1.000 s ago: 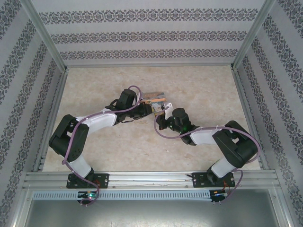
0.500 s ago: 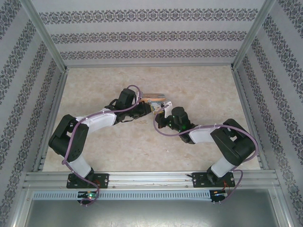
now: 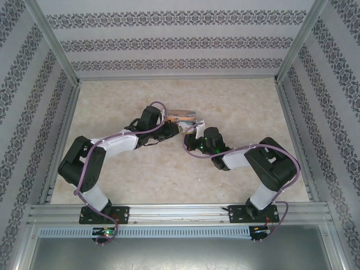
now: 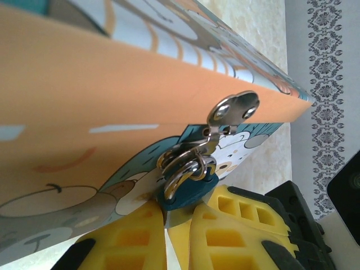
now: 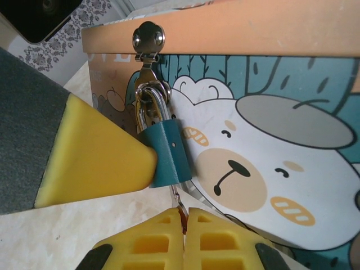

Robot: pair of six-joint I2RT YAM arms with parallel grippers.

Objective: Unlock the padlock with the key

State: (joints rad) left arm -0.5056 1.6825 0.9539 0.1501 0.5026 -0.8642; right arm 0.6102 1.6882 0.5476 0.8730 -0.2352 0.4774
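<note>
I have just the edge of the padlock in my left gripper's fingertips, so I need to open it, back off and take the blue body (image 5: 170, 153) deeper before the key turns.
The padlock (image 5: 167, 153) has a small blue body, and its silvery shackle (image 5: 149, 107) hangs through the hasp of the decorated tin (image 5: 264, 146). In the left wrist view my left gripper (image 4: 179, 211) is shut on the padlock (image 4: 188, 191) from below, yellow pads on both sides of the blue body. One of those left fingers (image 5: 90, 157) presses the lock's side in the right wrist view. My right gripper (image 5: 184, 216) is shut on the thin silvery key (image 5: 175, 199), whose tip reaches the underside of the lock body. From above, both grippers (image 3: 179, 128) (image 3: 194, 132) meet at the tin (image 3: 183, 115).
The tin's silvery hasp plate (image 4: 233, 107) is riveted to its orange lid edge. Patterned walls (image 3: 180, 42) and metal frame rails enclose the pale marbled tabletop (image 3: 242, 107). Purple cables loop over both wrists.
The right arm has folded and shifted slightly left, bringing its wrist closer to the tin. The left arm has stayed still.
</note>
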